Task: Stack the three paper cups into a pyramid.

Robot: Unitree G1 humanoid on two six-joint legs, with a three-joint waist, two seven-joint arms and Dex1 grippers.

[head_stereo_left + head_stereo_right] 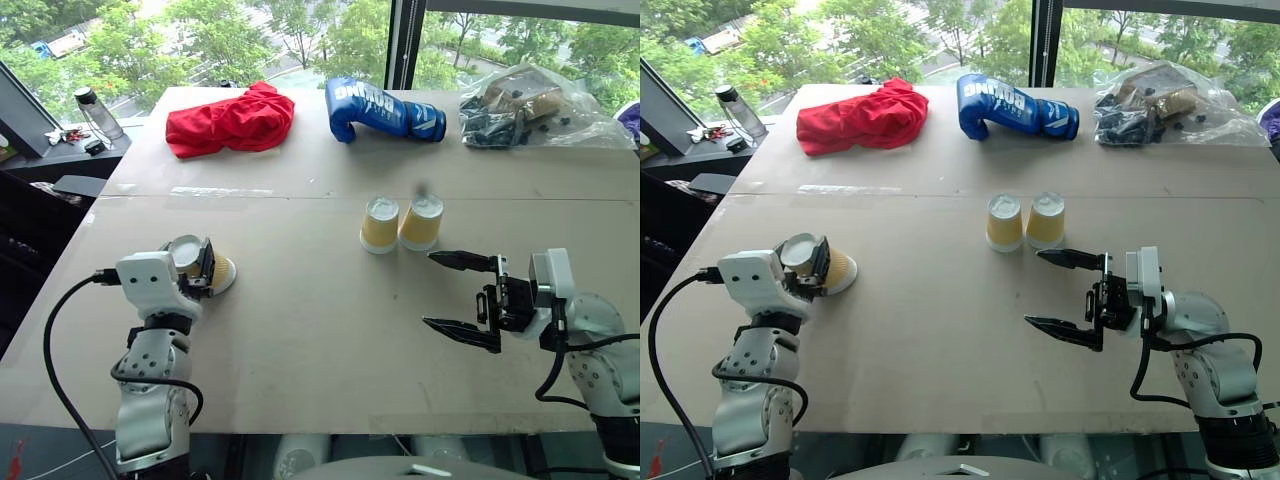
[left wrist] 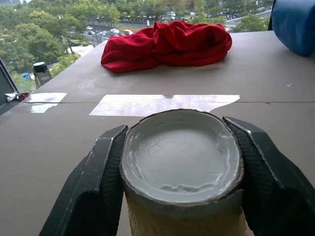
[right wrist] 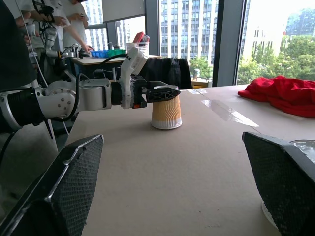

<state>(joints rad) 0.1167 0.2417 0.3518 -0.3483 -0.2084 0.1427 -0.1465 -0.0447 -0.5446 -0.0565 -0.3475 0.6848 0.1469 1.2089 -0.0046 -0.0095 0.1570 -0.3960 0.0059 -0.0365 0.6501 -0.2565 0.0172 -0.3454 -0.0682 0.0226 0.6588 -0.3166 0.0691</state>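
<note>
Next, my left gripper releases the paper cup on top of the touching pair of cups [image 1: 406,206], so that it bridges their white bases.
Three paper cups stand upside down on the brown table [image 1: 300,340]. Two of them [image 1: 380,224] [image 1: 422,222] stand side by side, touching, near the table's middle. The third cup [image 1: 222,272] stands on the table at the left, and my left gripper [image 1: 190,258] is shut on it, its black fingers [image 2: 98,177] pressed against both sides just below the white base [image 2: 182,157]. In the right wrist view this cup [image 3: 166,114] rests on the table. My right gripper [image 1: 430,290] hovers open in front of the pair, pointing left, nothing between its fingers.
At the table's far side lie a red cloth [image 1: 230,120], a blue boxing glove [image 1: 385,110] and a clear bag of dark parts [image 1: 530,105]. A strip of tape [image 1: 220,191] crosses the table. A water bottle [image 1: 95,112] stands on a side desk. People [image 3: 59,19] stand beyond.
</note>
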